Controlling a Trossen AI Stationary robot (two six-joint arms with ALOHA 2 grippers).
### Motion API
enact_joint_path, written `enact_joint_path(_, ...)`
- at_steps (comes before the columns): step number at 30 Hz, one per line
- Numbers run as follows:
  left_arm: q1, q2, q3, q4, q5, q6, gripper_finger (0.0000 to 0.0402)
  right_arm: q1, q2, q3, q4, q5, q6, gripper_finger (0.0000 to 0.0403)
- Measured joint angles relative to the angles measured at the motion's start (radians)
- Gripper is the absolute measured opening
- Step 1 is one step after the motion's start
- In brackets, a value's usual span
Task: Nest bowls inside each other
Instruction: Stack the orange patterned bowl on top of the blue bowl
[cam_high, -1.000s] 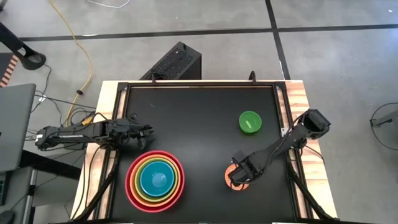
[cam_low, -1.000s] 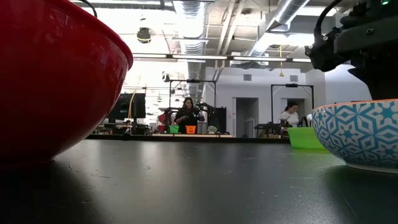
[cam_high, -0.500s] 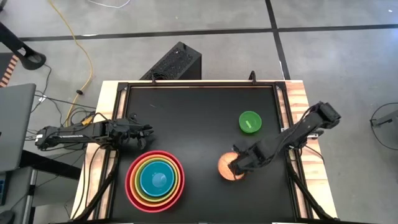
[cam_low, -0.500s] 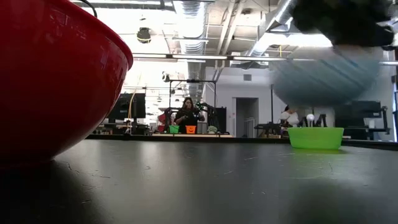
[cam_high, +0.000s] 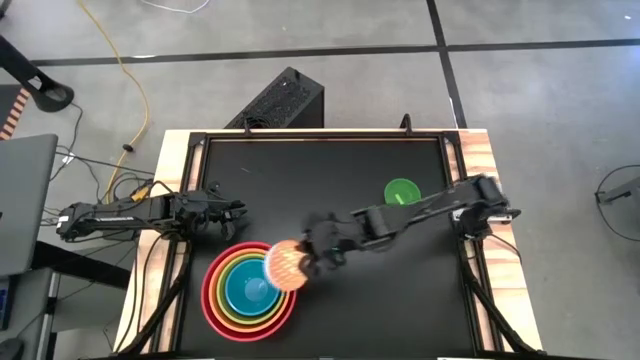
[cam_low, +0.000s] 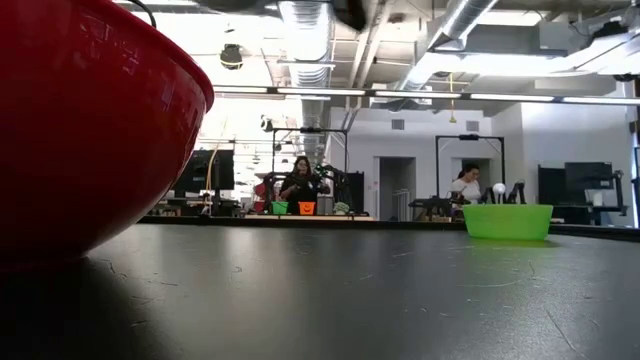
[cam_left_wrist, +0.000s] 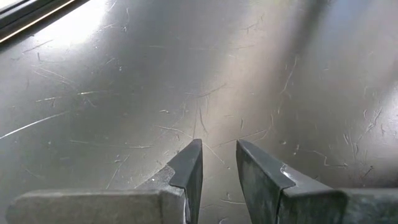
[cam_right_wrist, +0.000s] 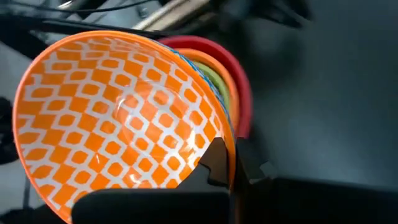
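I will use my right gripper to release the patterned bowl inside the blue bowl (cam_high: 254, 287), at the middle of the nested stack.
Red-pink, orange, lime green and blue bowls sit nested in a stack (cam_high: 248, 292) near the table's front left; its red wall (cam_low: 90, 120) fills the low view's left. An orange-lattice patterned bowl (cam_high: 285, 265) hangs tilted over the stack's right rim, with my right gripper (cam_high: 305, 260) shut on it. The smallest green bowl (cam_high: 402, 194) stands on its base at the right, far side. My left gripper (cam_high: 236, 208) waits at the table's left edge, a narrow gap between its fingers (cam_left_wrist: 219, 165) and nothing in it. My right gripper (cam_right_wrist: 231, 167) pinches the patterned bowl's rim (cam_right_wrist: 227, 142), one finger (cam_right_wrist: 214, 163) inside the bowl and one (cam_right_wrist: 250, 168) outside. The fingers come slanting down from the table's right. The bowl is lifted clear and tilted, its patterned inside turned toward the wrist.
Wooden side rails (cam_high: 478, 160) and a black frame border the dark tabletop (cam_high: 320, 180). A black box (cam_high: 283, 100) stands on the floor beyond the far edge. People sit at benches far back in the room (cam_low: 300, 185).
My right gripper has shut on the patterned bowl at the table's near right, lifted it clear and swung it toward the left edge to the stack's right rim. The wrist has rolled and the bowl has tipped from upright to tilted.
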Motion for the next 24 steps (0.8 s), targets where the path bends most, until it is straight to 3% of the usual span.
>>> enact_joint_path(7,0.0,0.0,0.0,0.0,0.0,0.0,0.0087,-0.016,0.328,0.38,-0.006,-0.117,-0.191,0.0001)
enact_joint_path(13,0.0,0.0,0.0,0.0,0.0,0.0,0.0087,-0.017,0.548,0.654,-0.095,-0.142,-0.263,0.0001)
enact_joint_path(15,0.0,0.0,0.0,0.0,0.0,0.0,0.0087,-0.022,0.568,0.635,-0.032,-0.148,-0.271,0.0001)
enact_joint_path(24,0.0,-0.001,0.0,-0.001,0.0,0.0,0.0087,-0.063,0.612,0.627,-0.071,-0.142,-0.26,0.0001)
